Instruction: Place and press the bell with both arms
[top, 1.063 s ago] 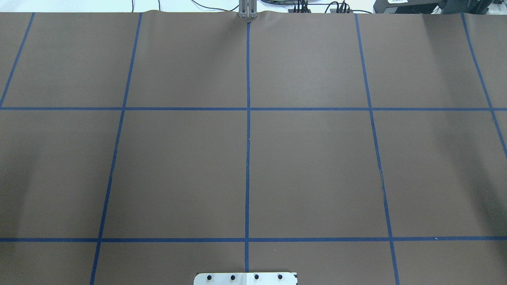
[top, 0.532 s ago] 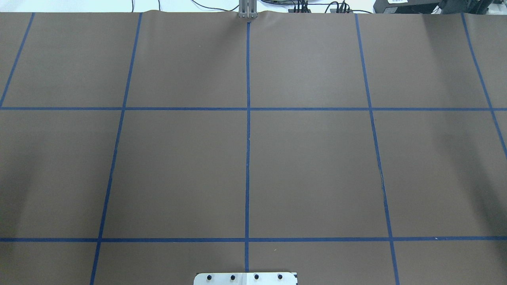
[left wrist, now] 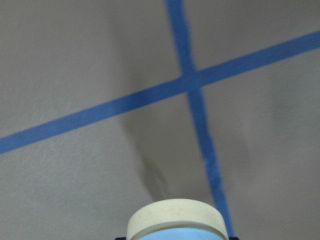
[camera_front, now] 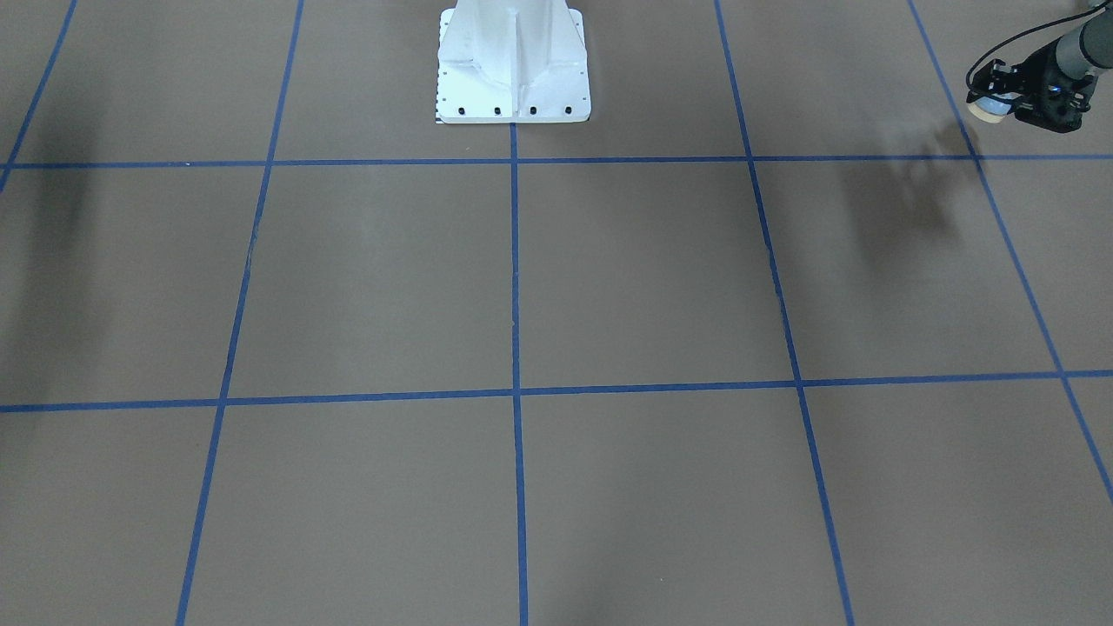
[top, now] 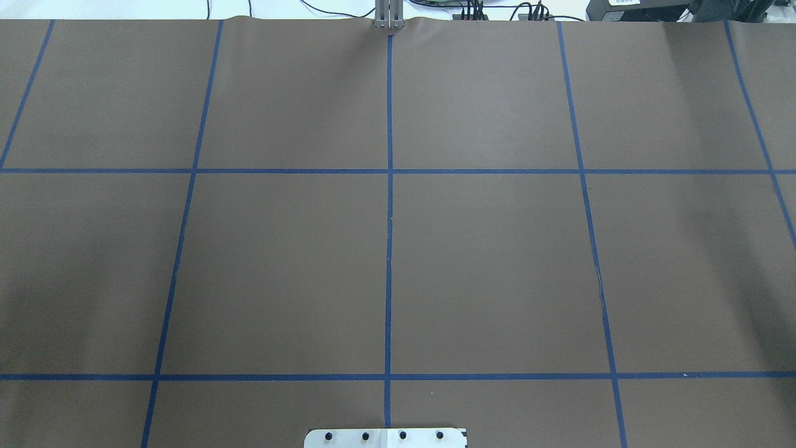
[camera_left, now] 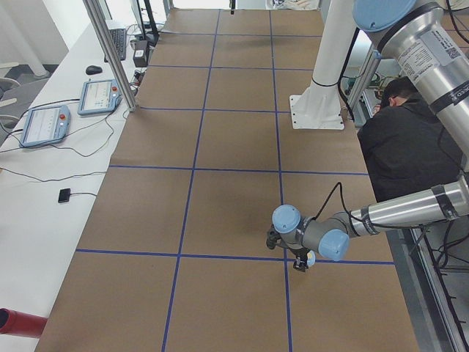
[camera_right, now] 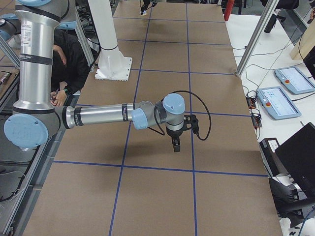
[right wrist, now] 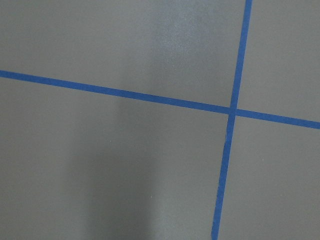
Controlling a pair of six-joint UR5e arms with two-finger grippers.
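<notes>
The robot's left gripper should release the bell on the blue line from the white pedestal (camera_front: pixel 516 335), close to that line's farther crossing.
The bell (camera_front: pixel 989 108) is light blue with cream parts and is held in my left gripper (camera_front: pixel 993 101), which is shut on it above the brown mat at the table's left end. The left wrist view shows the bell's cream rim (left wrist: pixel 175 218) at the bottom edge, above a crossing of blue tape lines. It also shows in the exterior left view (camera_left: pixel 311 258) under the near arm. My right gripper (camera_right: pixel 176 145) hangs above the mat near the table's right end. It shows only in that side view, so I cannot tell whether it is open. The overhead view shows neither arm.
The white bolted pedestal (camera_front: pixel 513 65) stands at the robot's side of the table. Blue tape lines (top: pixel 389 249) divide the brown mat into squares. A person in black (camera_left: pixel 403 143) crouches beside the pedestal. Tablets (camera_left: pixel 44 125) and cables lie on the white bench.
Only the faint shadow at the mat's left edge shifts in the overhead view. No arm or bell enters it.
</notes>
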